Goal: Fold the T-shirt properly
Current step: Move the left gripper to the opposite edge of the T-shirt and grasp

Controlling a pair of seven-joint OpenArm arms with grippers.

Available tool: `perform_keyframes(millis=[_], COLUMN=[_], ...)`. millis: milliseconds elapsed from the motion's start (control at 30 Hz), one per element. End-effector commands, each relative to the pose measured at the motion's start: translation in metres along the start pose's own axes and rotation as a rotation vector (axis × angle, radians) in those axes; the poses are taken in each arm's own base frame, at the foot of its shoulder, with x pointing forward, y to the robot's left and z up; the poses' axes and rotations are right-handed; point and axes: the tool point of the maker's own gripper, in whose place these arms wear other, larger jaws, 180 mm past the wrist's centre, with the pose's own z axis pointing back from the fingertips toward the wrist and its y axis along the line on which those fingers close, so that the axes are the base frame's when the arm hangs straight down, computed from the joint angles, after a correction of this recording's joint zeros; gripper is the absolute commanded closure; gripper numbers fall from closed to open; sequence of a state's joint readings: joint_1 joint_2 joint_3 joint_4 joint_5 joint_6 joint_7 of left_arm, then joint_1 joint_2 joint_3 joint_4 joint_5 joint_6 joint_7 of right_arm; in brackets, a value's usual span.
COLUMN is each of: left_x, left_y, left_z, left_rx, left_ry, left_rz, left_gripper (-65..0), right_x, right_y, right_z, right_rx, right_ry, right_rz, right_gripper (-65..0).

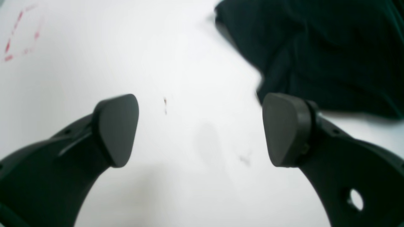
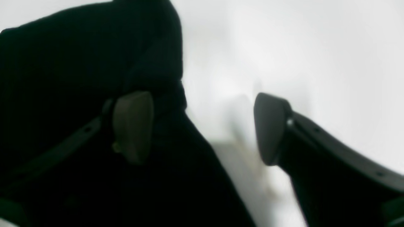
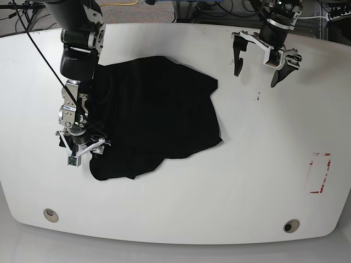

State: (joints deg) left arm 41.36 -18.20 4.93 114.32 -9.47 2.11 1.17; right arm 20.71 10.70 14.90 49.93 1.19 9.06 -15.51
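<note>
The nearest corner (image 3: 214,85) (image 1: 265,91) of the black T-shirt sticks out toward my left gripper, and this gripper will close on it.
The black T-shirt (image 3: 156,118) lies crumpled and spread on the white table (image 3: 247,181), left of centre. My right gripper (image 3: 85,149) is at the shirt's near left edge. In the right wrist view this gripper (image 2: 202,127) is open: one finger (image 2: 134,126) is over the black fabric (image 2: 79,63), the other finger (image 2: 271,129) over bare table, and the shirt's edge runs between them. My left gripper (image 3: 255,76) hangs open at the far right, away from the shirt. Between its fingers (image 1: 200,129) there is only table, with the shirt's corner (image 1: 315,47) beyond them.
A red dashed rectangle (image 3: 320,172) is marked on the table near the right edge, seen also as red marks (image 1: 19,34). Two round holes (image 3: 50,215) (image 3: 291,226) sit near the front edge. Cables lie beyond the table's far edge.
</note>
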Motion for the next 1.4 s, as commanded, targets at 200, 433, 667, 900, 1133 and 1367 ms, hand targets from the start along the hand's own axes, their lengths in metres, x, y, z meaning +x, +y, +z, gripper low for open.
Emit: perform_keyframes(millis=[200, 433, 667, 900, 1133, 1367], left_x=[0.017, 0.016, 0.029, 0.018, 0.003, -0.015], left_y=[0.001, -0.014, -0.034, -0.056, -0.065, -0.077], left_z=[-0.022, -0.038, -0.058, -0.075, -0.09, -0.094], left_rx=[-0.018, -0.063, -0.114, -0.156, -0.179, -0.186], left_ry=[0.007, 0.076, 0.091, 0.173, 0.26, 0.311], left_rz=[0.159, 0.24, 0.263, 0.292, 0.284, 0.18], left_gripper=[-56.8, -57.2, -57.4, -56.9, -56.8, -56.9], right_x=[-0.009, -0.006, 0.01, 0.016, 0.021, 0.015], right_y=[0.0, -0.002, 0.0, 0.0, 0.001, 0.0], right_z=[0.002, 0.01, 0.023, 0.03, 0.041, 0.042], right_rx=[0.006, 0.001, 0.001, 0.0, 0.0, -0.001], right_ry=[0.038, 0.008, -0.039, -0.035, -0.065, -0.055], right_rz=[0.009, 0.026, 0.052, 0.065, 0.078, 0.08], right_gripper=[0.0, 0.0, 0.0, 0.0, 0.0, 0.0])
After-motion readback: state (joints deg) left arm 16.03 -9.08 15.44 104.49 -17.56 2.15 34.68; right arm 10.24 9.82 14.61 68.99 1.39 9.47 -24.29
